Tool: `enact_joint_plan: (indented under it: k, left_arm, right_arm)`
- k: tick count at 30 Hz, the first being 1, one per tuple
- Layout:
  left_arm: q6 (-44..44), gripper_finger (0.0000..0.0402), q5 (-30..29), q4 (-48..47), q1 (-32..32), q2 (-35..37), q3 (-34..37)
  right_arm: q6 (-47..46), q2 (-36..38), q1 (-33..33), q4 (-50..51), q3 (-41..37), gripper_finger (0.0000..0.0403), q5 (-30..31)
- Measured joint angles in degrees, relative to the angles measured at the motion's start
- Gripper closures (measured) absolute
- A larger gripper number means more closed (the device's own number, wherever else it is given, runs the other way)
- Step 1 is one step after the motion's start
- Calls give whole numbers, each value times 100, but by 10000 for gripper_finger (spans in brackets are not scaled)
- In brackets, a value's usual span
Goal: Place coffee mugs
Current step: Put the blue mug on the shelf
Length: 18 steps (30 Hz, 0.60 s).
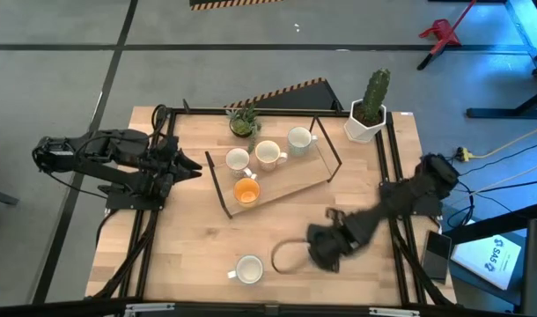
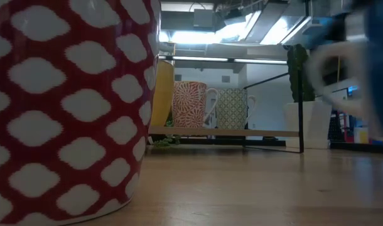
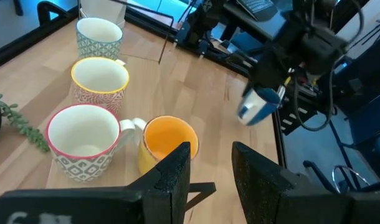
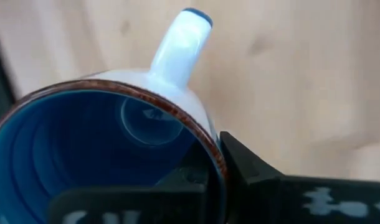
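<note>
I need to set the blue mug on the wooden rack (image 1: pixel 276 182) beside the orange mug with my right gripper.
Four mugs stand on a wooden rack (image 1: pixel 295 179): three pale ones (image 1: pixel 268 153) in a row and an orange one (image 1: pixel 246 190) in front. Another pale mug (image 1: pixel 249 269), red-and-white patterned in the low view (image 2: pixel 66 107), stands on the table near its near edge. My right gripper (image 1: pixel 326 249) is right of that mug, shut on the blue mug (image 4: pixel 96 155), which also shows in the left wrist view (image 3: pixel 258 106). My left gripper (image 3: pixel 212 168) is open at the rack's left end, just short of the orange mug (image 3: pixel 168 140). My right gripper holds the blue mug by its rim (image 4: pixel 202 134), beside the handle (image 4: pixel 177 50). One finger is inside the mug and one is outside against the wall. The mug looks lifted clear of the table and tilted (image 2: pixel 367 69).
A white hexagonal pot with a cactus (image 1: pixel 368 110) stands at the table's far right corner. A small green plant (image 1: pixel 243 121) sits behind the rack. The rack has a black wire frame (image 1: pixel 217 189). Bare wood lies between the rack and the near edge.
</note>
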<state>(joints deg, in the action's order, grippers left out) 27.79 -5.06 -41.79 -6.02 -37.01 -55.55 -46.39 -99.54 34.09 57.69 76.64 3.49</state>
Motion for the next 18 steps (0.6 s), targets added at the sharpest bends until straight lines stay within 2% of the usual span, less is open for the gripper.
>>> enact_joint_plan:
  k: [9, 14, 18]
  left_arm:
    - [-222, 289, 1, -23, 0, 0, 0]
    - [-419, 289, 0, -23, 0, 0, 0]
    - [-456, 289, 0, -23, 0, 0, 0]
  right_arm:
    - [3574, 6, -2102, 410, 625, 401, 53]
    - [4649, 6, -3029, 290, 841, 402, 57]
    - [5140, 6, -3486, 158, 1023, 402, 45]
